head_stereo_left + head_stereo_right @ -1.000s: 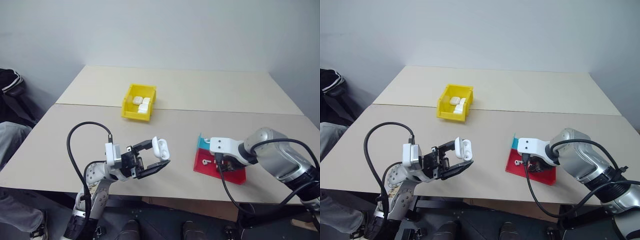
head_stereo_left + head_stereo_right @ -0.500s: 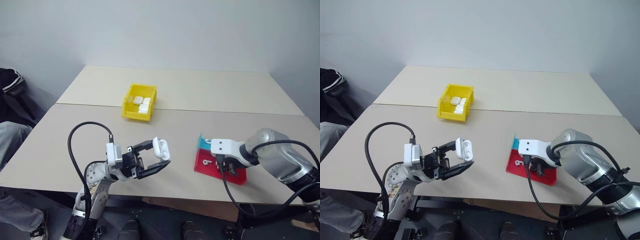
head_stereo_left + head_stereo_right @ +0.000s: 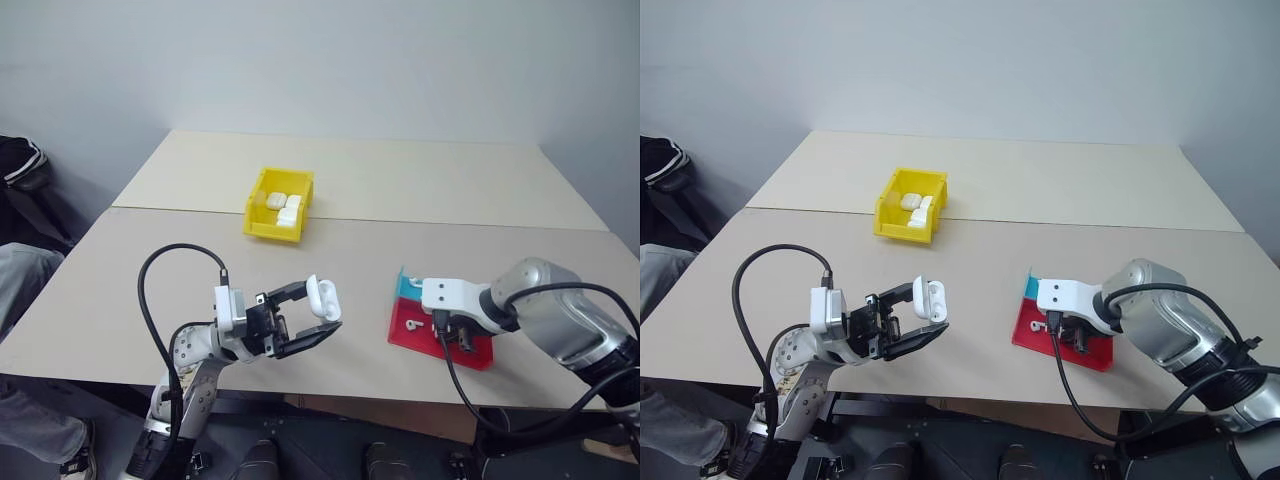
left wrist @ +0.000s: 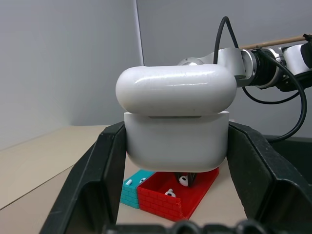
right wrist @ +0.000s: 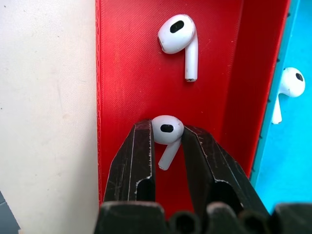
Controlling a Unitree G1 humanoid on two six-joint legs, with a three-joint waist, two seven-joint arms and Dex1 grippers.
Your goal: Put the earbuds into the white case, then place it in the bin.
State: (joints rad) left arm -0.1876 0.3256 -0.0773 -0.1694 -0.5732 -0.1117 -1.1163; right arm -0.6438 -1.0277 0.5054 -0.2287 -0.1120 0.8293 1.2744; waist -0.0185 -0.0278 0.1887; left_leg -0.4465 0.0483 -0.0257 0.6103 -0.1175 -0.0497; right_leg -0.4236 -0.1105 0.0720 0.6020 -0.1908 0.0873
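Observation:
Next, my right gripper releases the earbud inside the open white case (image 3: 355, 272), which my left gripper is holding up above the table.
My left gripper (image 3: 318, 306) is shut on the white case (image 3: 322, 296), held above the table's near edge. The case (image 4: 176, 126) sits between the black fingers (image 4: 105, 175) with a seam between lid and body. My right gripper (image 5: 168, 132) points down into the red part of the tray (image 5: 122, 73), its fingertips pressed on both sides of one earbud (image 5: 165, 129). A second earbud (image 5: 177, 38) lies loose further along the red part. A third earbud (image 5: 288, 84) lies in the teal part. The yellow bin (image 3: 268, 231) stands far back at the table's middle.
The bin holds a few small white cases (image 3: 286, 208). The red and teal tray (image 3: 475, 352) lies at the near right of the table. A seam runs across the table under the bin. A person's leg (image 3: 20, 285) and dark sleeve with white stripes (image 3: 20, 165) are at the far left.
My right gripper's fingers have drawn closer together over the red tray. The left gripper and the case have stayed where they were.

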